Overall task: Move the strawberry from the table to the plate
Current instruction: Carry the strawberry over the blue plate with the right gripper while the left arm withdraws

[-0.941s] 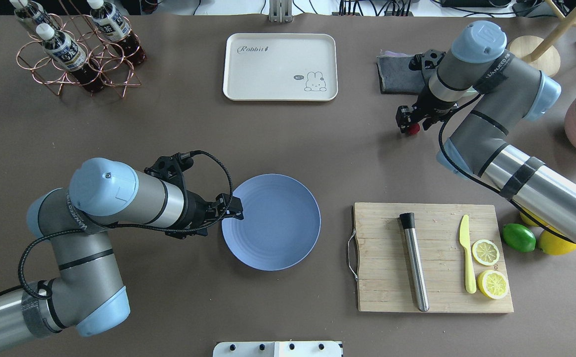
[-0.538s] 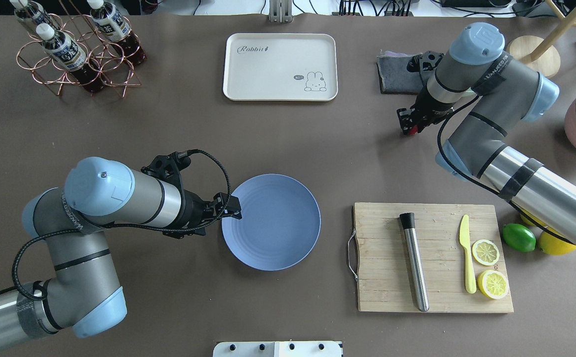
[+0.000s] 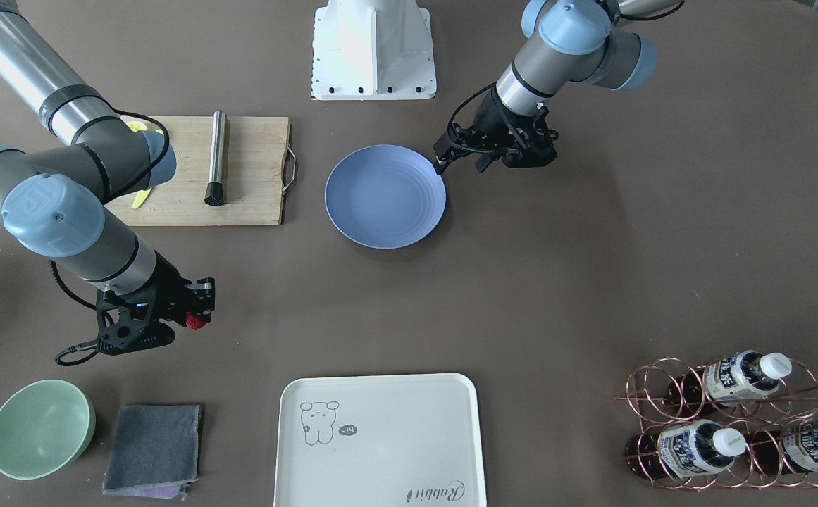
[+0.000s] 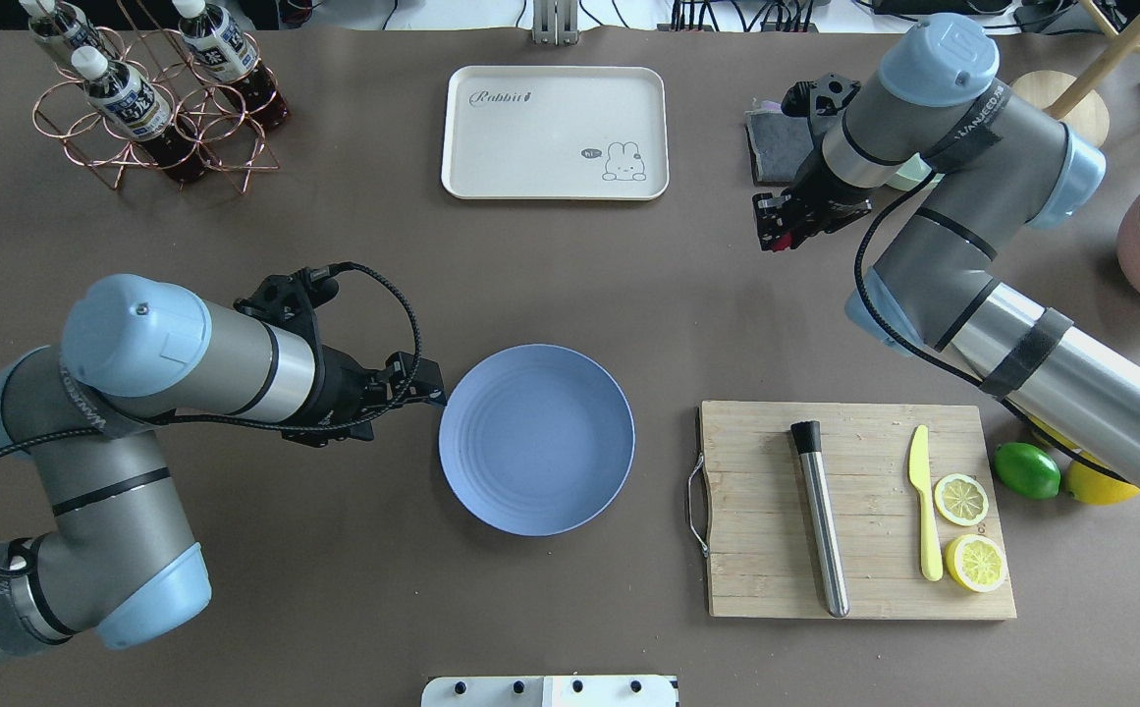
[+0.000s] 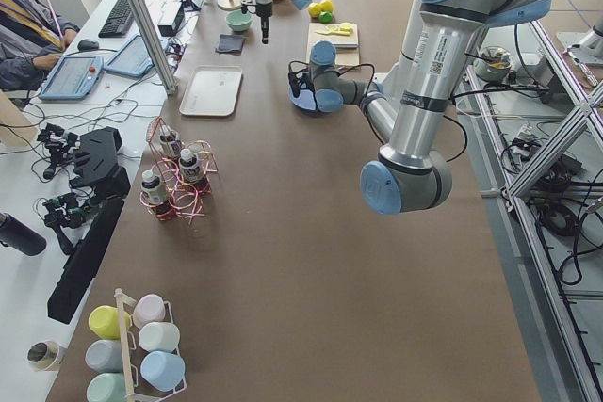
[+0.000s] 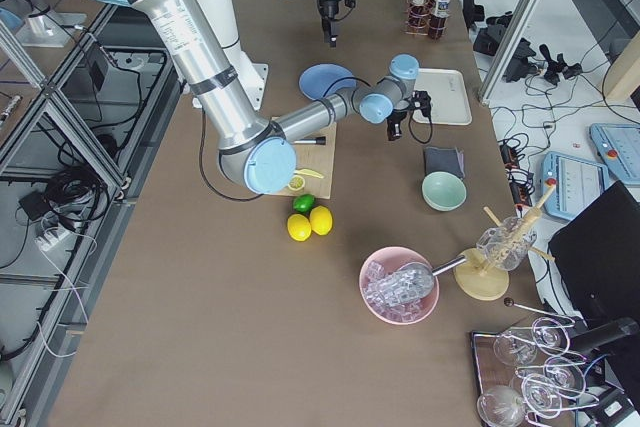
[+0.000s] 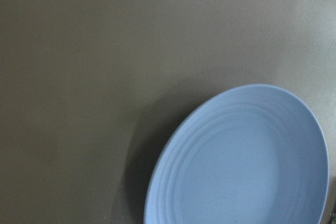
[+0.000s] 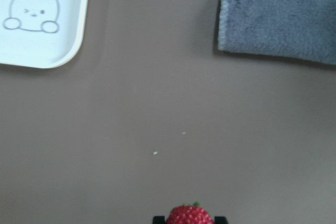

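Observation:
The strawberry, now held over the table near the grey cloth, will be released by my right gripper near the middle of the periwinkle-blue plate (image 3: 382, 191).
The strawberry (image 4: 778, 244) is a small red berry pinched in my right gripper (image 4: 774, 236), held over the table (image 4: 628, 285) at the far right, near the grey cloth. In the right wrist view the strawberry (image 8: 190, 215) sits between the black fingertips at the bottom edge. The front-facing view shows the strawberry (image 3: 195, 322) at the right gripper (image 3: 196, 318) tip. The periwinkle-blue plate (image 4: 536, 439) lies bare at the table's middle. My left gripper (image 4: 432, 386) hovers just off the plate's left rim, open and holding nothing. The left wrist view shows only the plate (image 7: 247, 161) and table.
A cream tray (image 4: 555, 133) lies at the far middle and a grey cloth (image 4: 774, 142) beside the right wrist. A wooden cutting board (image 4: 756, 511) carries a steel muddler, yellow knife and lemon halves. A bottle rack (image 4: 152, 93) stands far left. A green bowl (image 3: 41, 428) sits by the cloth.
My right gripper has carried the strawberry up off the table and a little leftward and farther away. My left gripper has drawn back from over the plate's rim to just outside it.

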`<state>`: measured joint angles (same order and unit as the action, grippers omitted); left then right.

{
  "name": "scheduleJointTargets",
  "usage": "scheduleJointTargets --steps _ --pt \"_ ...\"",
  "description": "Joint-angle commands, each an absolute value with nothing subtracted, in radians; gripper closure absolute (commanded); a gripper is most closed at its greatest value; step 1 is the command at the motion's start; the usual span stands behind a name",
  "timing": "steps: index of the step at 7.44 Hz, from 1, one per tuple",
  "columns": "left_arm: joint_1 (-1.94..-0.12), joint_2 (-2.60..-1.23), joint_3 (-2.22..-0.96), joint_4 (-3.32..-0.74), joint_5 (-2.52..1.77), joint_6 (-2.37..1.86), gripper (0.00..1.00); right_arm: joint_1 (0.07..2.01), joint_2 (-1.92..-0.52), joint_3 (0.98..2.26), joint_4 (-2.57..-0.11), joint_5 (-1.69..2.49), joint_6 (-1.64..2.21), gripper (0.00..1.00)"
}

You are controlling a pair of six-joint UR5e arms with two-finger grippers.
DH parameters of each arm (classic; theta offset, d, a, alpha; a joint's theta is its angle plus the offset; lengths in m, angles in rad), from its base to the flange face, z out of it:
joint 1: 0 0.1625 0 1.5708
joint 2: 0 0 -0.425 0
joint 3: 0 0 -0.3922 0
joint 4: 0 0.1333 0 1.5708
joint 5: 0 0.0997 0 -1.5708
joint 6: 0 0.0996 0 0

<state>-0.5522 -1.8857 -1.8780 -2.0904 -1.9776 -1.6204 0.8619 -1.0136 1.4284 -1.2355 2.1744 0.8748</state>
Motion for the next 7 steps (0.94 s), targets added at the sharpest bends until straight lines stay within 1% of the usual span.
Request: scheduleJointTargets --steps 1,2,3,4,5,6,7 --pt "-0.680 -1.786 -1.893 -2.072 -2.076 -1.420 0.03 0.766 -1.014 1.555 -1.247 2.158 1.102 1.00" --pt "-0.765 -1.720 -1.891 -2.074 -2.150 -1.293 0.03 0.699 -1.020 1.644 -1.300 2.134 1.185 1.00" --pt "-0.843 -1.668 -1.887 -2.075 -2.216 -1.172 0.03 0.593 -0.999 1.701 -1.359 2.041 1.268 1.00" --pt "-0.909 -1.634 -1.878 -2.075 -2.274 -1.064 0.03 0.484 -0.973 1.700 -1.367 1.949 1.328 1.00" --pt "-0.963 -1.626 -1.841 -2.079 -2.322 -0.989 0.03 0.427 -0.956 1.691 -1.367 1.915 1.338 1.00" --pt "-0.979 -1.608 -1.832 -2.083 -2.324 -0.951 0.03 0.404 -0.921 1.643 -1.364 1.893 1.338 1.00" --pt "-0.982 -1.606 -1.838 -2.083 -2.324 -0.951 0.03 0.390 -0.852 1.568 -1.361 1.890 1.335 1.00"
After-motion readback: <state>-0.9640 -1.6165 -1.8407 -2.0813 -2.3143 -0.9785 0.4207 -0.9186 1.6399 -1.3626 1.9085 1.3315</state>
